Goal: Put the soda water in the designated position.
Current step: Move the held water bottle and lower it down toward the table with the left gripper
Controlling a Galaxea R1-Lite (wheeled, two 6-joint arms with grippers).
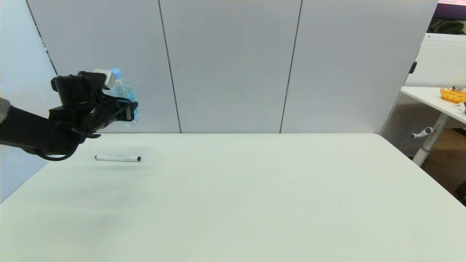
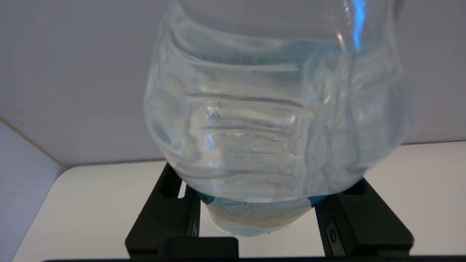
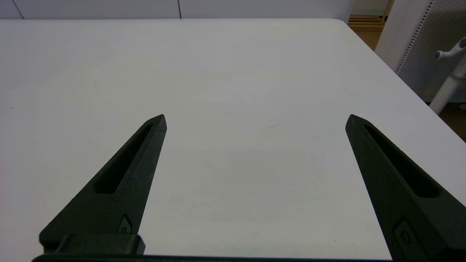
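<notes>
My left gripper is going to let go of the soda water on the table [image 1: 128, 146] between the marker pen and the grey panels.
The soda water [image 1: 123, 90], a clear bottle with a light-blue cap, hangs upright in the air above the table's far left corner. My left gripper [image 1: 125, 109] is shut on its lower body. In the left wrist view the bottle [image 2: 273, 120] fills the frame, with the black fingers [image 2: 165, 214] pressed on both sides near its labelled part. My right gripper [image 3: 255, 120] stays parked low over the table's right side, open and with nothing in it; it is outside the head view. No mark on the white tabletop [image 1: 255, 200] shows the designated position.
A thin white marker pen [image 1: 117, 158] with a black tip lies on the table just below the held bottle. Grey partition panels [image 1: 229, 65] close the far edge. A second white table [image 1: 433, 97] with an orange bowl [image 1: 453, 94] stands at the right.
</notes>
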